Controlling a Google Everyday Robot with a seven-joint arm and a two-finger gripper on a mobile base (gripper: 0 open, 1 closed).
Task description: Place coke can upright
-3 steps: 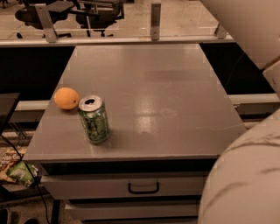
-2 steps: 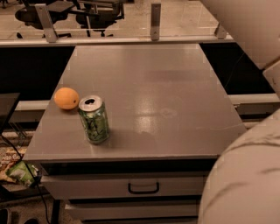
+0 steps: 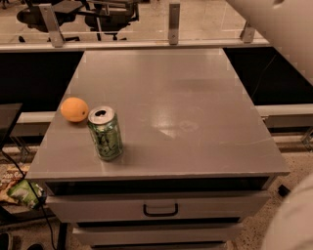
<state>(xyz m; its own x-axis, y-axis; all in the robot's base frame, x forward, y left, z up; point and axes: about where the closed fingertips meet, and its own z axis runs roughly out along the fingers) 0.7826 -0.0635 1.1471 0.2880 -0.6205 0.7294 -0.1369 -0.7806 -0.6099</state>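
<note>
I need to use my gripper to set the coke can down upright near the middle of the grey table's back edge (image 3: 161, 74).
The coke can is out of view; no red-orange can shows anywhere. My gripper is not in view either. Only pale parts of my arm show, at the top right (image 3: 283, 29) and the bottom right corner (image 3: 293, 224). A green patterned can (image 3: 104, 133) stands upright near the front left of the grey table (image 3: 195, 97). A round orange fruit (image 3: 74, 109) lies just left of and behind it.
The table has a drawer with a dark handle (image 3: 160, 210) under its front edge. Office chairs (image 3: 93, 12) stand behind a glass rail at the back. A snack bag (image 3: 22, 193) and cables lie on the floor at the left.
The arm has moved slightly, and the part at the bottom right takes up less of the view. The green can and the orange have not moved.
</note>
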